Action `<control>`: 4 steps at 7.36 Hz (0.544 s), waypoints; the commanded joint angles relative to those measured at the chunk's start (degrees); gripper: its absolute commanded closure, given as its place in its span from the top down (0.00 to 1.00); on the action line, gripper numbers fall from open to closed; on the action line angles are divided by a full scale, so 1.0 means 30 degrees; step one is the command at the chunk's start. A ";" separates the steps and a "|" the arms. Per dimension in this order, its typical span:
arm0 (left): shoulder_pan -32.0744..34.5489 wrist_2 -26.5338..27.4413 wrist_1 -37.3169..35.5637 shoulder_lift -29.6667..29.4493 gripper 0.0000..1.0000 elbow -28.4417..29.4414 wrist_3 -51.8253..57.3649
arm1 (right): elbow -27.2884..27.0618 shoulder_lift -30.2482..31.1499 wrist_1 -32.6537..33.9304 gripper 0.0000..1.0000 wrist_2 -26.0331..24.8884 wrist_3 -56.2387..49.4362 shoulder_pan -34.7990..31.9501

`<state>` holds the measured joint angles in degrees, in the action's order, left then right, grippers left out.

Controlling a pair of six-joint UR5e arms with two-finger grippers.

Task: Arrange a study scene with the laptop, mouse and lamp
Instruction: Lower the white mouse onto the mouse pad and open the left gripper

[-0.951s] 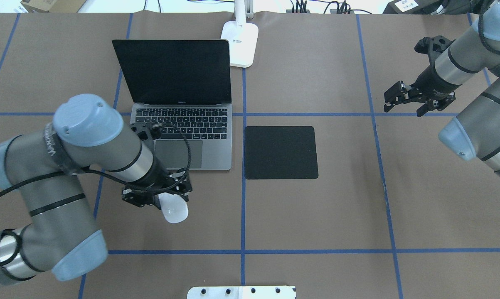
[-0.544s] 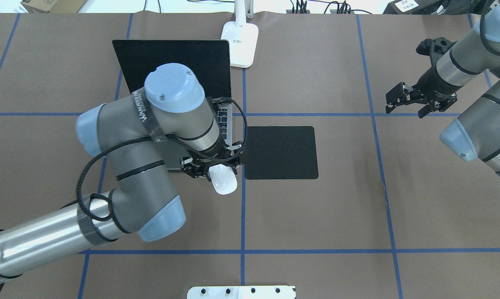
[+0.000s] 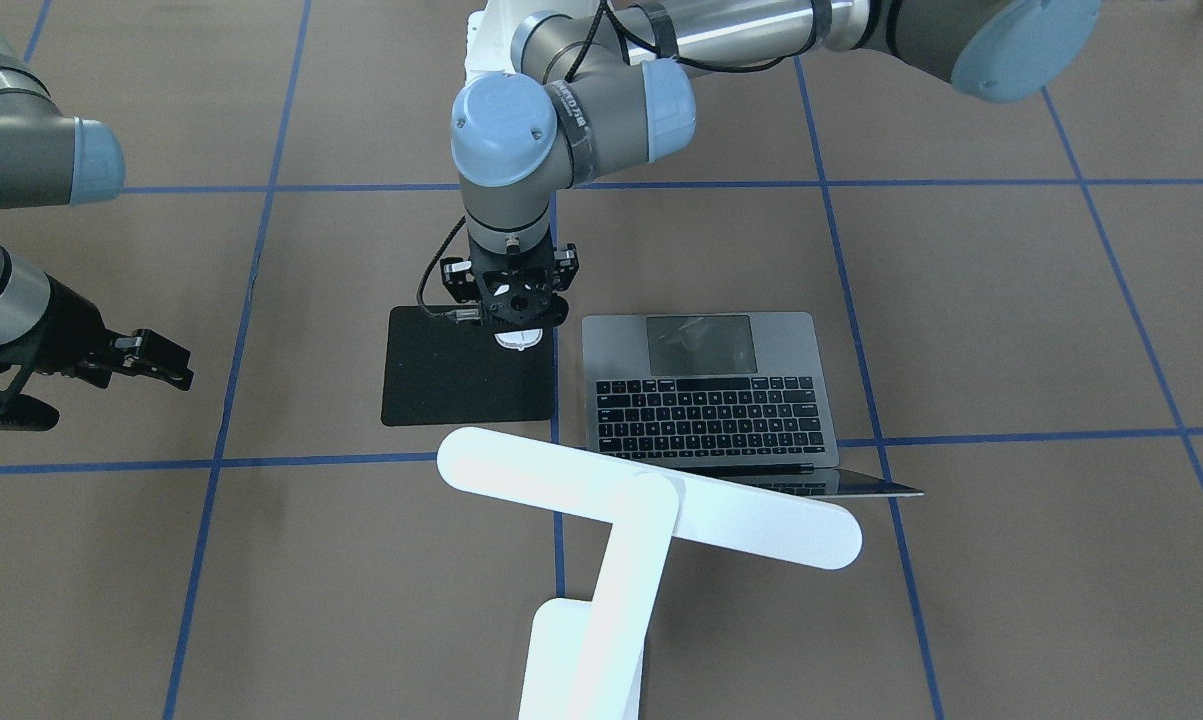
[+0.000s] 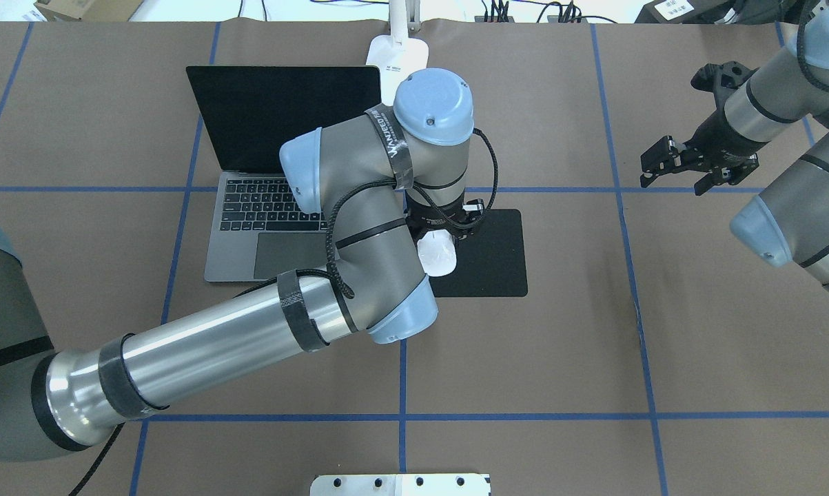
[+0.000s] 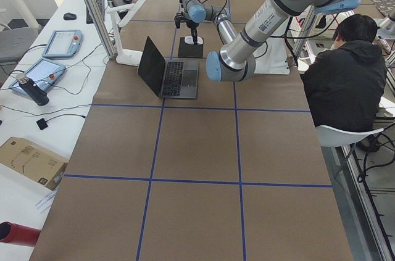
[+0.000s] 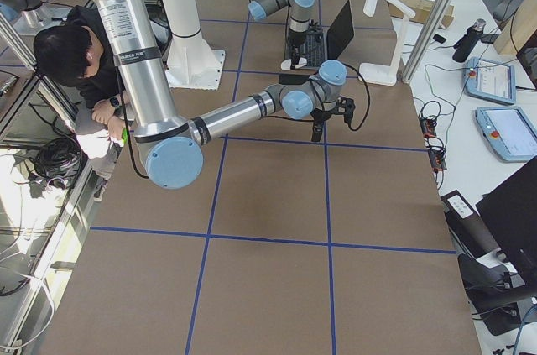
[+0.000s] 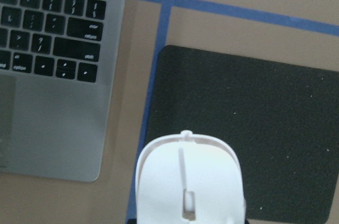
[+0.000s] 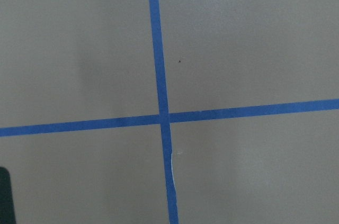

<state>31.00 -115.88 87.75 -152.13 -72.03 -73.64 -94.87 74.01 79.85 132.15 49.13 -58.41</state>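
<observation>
My left gripper needs to release the white mouse just off the middle of the black mat (image 3: pixel 490 350) (image 7: pixel 224 155), toward the grey laptop.
My left gripper (image 4: pixel 444 233) is shut on the white mouse (image 4: pixel 437 255) and holds it over the left edge of the black mat (image 4: pixel 493 258). The mouse also shows under the gripper (image 3: pixel 517 318) in the front view (image 3: pixel 518 340) and close up in the left wrist view (image 7: pixel 188 181). The grey laptop (image 4: pixel 262 207) stands open just left of the mat, its screen dark. The white lamp (image 3: pixel 651 505) stands behind the laptop; its base (image 4: pixel 395 52) is partly hidden by my left arm. My right gripper (image 4: pixel 672 173) is open and empty, far right.
A white bolted pedestal (image 4: pixel 400 484) sits at the near table edge. Blue tape lines (image 8: pixel 159 113) grid the brown table. An operator (image 5: pixel 342 76) sits beside the table. My left arm crosses over the laptop's right half.
My left gripper has carried the mouse to the right and away from me, from in front of the laptop to the mat's left edge. The right arm has barely moved.
</observation>
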 commanded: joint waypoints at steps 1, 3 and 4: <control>-0.0660 0.1059 0.0598 -0.0471 0.21 0.1566 0.1515 | 0.0011 0.0000 -0.0016 1.00 0.0040 -0.0001 -0.0013; -0.1163 0.1829 0.1800 -0.0617 0.21 0.2794 0.1549 | -0.0018 0.0000 -0.0016 1.00 0.0099 -0.0001 -0.0131; -0.1163 0.1829 0.2413 -0.0734 0.21 0.3322 0.1491 | -0.0018 0.0000 -0.0016 1.00 0.0186 -0.0001 -0.0160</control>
<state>27.82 -110.83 92.83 -153.94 -64.20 -69.17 -94.91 74.00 79.81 132.48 49.13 -58.75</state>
